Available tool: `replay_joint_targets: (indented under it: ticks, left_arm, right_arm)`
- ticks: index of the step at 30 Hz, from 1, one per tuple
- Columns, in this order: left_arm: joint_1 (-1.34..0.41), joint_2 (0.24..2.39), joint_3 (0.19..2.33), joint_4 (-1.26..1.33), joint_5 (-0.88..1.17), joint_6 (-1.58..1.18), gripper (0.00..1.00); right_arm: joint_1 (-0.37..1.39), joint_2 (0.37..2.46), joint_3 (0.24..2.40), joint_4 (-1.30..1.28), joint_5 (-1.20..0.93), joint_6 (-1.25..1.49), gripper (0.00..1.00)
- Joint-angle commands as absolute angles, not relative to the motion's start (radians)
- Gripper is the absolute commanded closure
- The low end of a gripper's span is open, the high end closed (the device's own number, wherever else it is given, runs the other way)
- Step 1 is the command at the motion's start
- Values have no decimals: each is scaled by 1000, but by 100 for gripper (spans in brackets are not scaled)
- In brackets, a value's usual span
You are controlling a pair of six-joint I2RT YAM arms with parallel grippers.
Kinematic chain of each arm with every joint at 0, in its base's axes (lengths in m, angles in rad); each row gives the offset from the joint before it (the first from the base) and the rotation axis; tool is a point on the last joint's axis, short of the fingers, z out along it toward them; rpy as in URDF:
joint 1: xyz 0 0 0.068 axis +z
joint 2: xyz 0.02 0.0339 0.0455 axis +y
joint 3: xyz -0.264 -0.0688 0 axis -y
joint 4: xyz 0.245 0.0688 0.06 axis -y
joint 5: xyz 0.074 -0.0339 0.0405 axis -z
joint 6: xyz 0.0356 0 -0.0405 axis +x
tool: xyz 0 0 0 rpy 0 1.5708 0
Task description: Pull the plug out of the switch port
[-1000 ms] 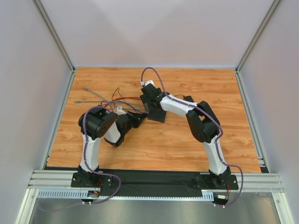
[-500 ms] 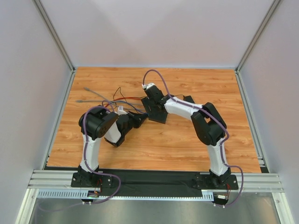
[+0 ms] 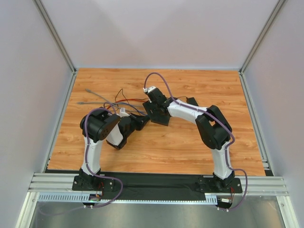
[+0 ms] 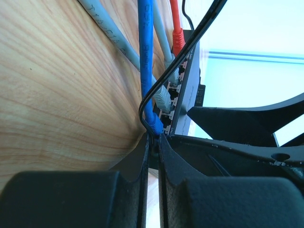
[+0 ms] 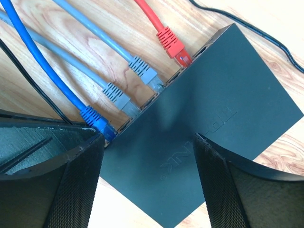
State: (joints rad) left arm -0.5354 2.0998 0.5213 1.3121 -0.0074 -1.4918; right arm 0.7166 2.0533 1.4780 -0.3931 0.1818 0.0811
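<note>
My left gripper should set the black plug free on the wooden table nearer me than the loose grey cable ends (image 3: pixel 93 136).
The flat black switch (image 5: pixel 213 109) lies on the wooden table, also seen in the top view (image 3: pixel 160 117) and edge-on in the left wrist view (image 4: pixel 187 90). A blue plug (image 5: pixel 97 121) sits in its end port, with two grey plugs (image 5: pixel 142 71) and a red plug (image 5: pixel 173 45) in further ports. My left gripper (image 4: pixel 153 140) is nearly closed, its tips pinching the black wire's plug beside the blue plug (image 4: pixel 155 124). My right gripper (image 5: pixel 149 152) is open, one finger (image 5: pixel 71 180) on each side just above the switch's top.
The blue, grey and red cables (image 3: pixel 102 100) trail left across the table. A thin black wire (image 4: pixel 190 42) loops past the blue plug. A small black block (image 3: pixel 192 101) lies just behind the right arm. Walls enclose the left, back and right.
My right arm's elbow has swung to the right and its gripper has shifted slightly nearer over the switch. My left arm and the blue plug have not visibly moved.
</note>
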Motion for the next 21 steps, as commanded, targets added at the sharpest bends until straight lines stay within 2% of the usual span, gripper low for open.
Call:
replay_joint_targets:
  ticks: [1, 13, 21]
  left_arm:
    - [-529, 2094, 534, 1330, -63, -1425, 100]
    - [-508, 2097, 529, 1353, -61, -1428, 100]
    - [-469, 2051, 503, 1356, -35, -1388, 100]
  right_arm:
    - [727, 2062, 1488, -498, 167, 72, 24]
    - [729, 2097, 1480, -609, 304, 5, 24]
    - [726, 2121, 1473, -603, 308, -31, 24]
